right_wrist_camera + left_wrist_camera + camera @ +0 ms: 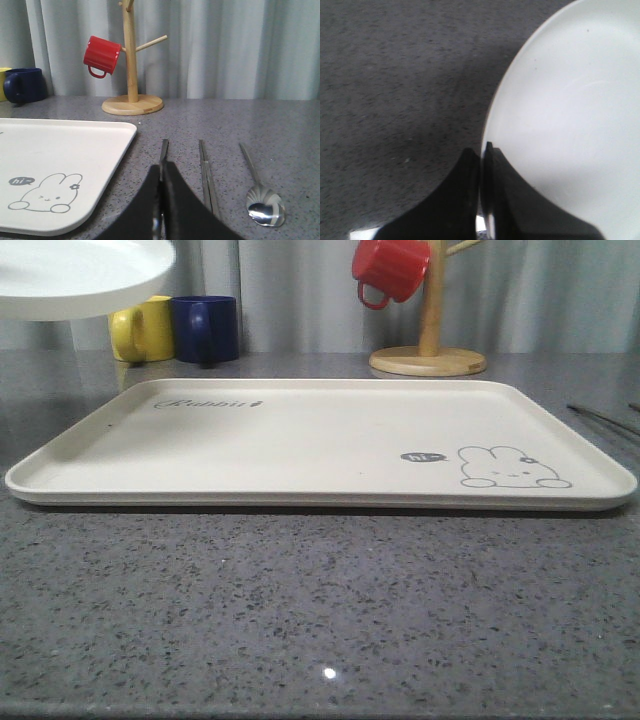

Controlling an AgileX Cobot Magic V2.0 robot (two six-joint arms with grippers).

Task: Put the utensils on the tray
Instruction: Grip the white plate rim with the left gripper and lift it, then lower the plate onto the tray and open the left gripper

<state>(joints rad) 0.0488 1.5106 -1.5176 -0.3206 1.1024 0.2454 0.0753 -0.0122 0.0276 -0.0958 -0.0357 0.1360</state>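
Next, I release the round white plate with my left gripper on the cream tray [239, 430] just in front of the Rabbit lettering.
The cream tray [300, 440] with the rabbit drawing lies flat on the grey table and holds nothing. A round white plate [80, 275] hangs in the air above the table's back left. My left gripper [481, 150] is shut on the rim of the plate [570, 115]. To the right of the tray [65, 150] lie a slim metal fork handle [163, 150], two flat metal sticks [206, 170] and a spoon [265, 207], side by side. My right gripper [161, 167] is shut and empty above the fork handle, with the tines hidden behind its fingers.
A yellow mug [140, 330] and a blue mug [207, 328] stand behind the tray at the back left. A wooden mug tree [428, 355] with a red mug [390, 270] hanging on it stands at the back right. A curtain closes off the back.
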